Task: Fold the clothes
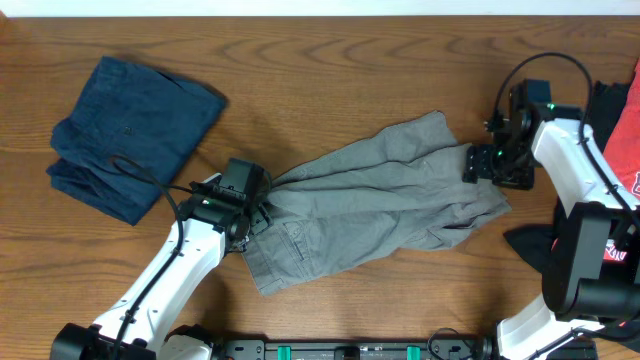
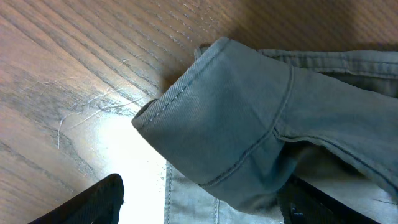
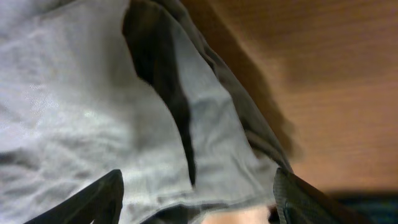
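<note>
My right gripper's open fingers span the shorts' bunched layers; it should lift clear, then pinch just the top layer's edge [image 3: 185, 169].
The grey-khaki shorts [image 1: 380, 190] lie crumpled across the middle of the table, stretched from lower left to upper right. My left gripper [image 1: 255, 208] is at their left end. In the left wrist view its fingers [image 2: 199, 202] are wide apart, with a folded stitched hem of the shorts [image 2: 249, 112] lying between them. My right gripper [image 1: 478, 165] is at their right end. In the right wrist view its fingers [image 3: 196, 196] are also wide apart, over bunched fabric [image 3: 74, 112]. Neither gripper is closed on the cloth.
A dark navy folded garment [image 1: 130, 130] lies at the back left. A red shirt with white lettering [image 1: 625, 130] lies at the right edge, behind my right arm. Bare wooden table [image 1: 330, 70] shows along the back.
</note>
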